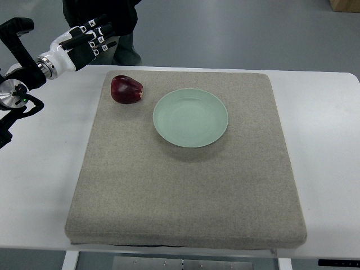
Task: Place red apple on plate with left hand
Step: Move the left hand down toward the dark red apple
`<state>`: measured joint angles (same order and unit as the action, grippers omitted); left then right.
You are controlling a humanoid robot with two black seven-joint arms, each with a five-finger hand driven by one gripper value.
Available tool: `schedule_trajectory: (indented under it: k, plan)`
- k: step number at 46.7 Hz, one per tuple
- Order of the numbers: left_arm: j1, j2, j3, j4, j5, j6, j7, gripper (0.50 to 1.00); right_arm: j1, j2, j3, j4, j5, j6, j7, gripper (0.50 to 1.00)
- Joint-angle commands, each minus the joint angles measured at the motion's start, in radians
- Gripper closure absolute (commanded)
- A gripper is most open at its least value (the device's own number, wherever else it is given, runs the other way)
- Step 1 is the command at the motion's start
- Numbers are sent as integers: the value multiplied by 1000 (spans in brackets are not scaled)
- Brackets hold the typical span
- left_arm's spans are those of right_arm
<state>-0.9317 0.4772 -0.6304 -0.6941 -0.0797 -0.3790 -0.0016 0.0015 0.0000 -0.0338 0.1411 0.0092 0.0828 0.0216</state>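
Next, my left gripper closes around the side of the red apple (117, 89) facing away from the green plate.
A dark red apple (126, 89) lies on the grey mat (185, 180) near its far left corner. A pale green plate (190, 117) sits on the mat just right of the apple, a small gap between them, and holds nothing. My left hand (90, 39) comes in from the left edge and hovers above the table's far edge, up and left of the apple. Its fingers are stretched out and hold nothing. The right arm does not show.
The mat lies on a white table (42, 169). A person in dark clothes (115, 22) stands behind the table's far edge, close to my left hand. A brown box corner (344, 4) shows at the top right.
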Motion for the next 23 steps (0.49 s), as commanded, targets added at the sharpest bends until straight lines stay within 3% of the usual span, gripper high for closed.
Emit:
schedule_trajectory:
  k: [1,23]
  plan:
    - [1,0,0,-1,0,-1,0,504,0,0,0,0,0,0,0,568]
    - [2,1,0,5,0,0,-14,504,0,0,0,0,0,0,0,570]
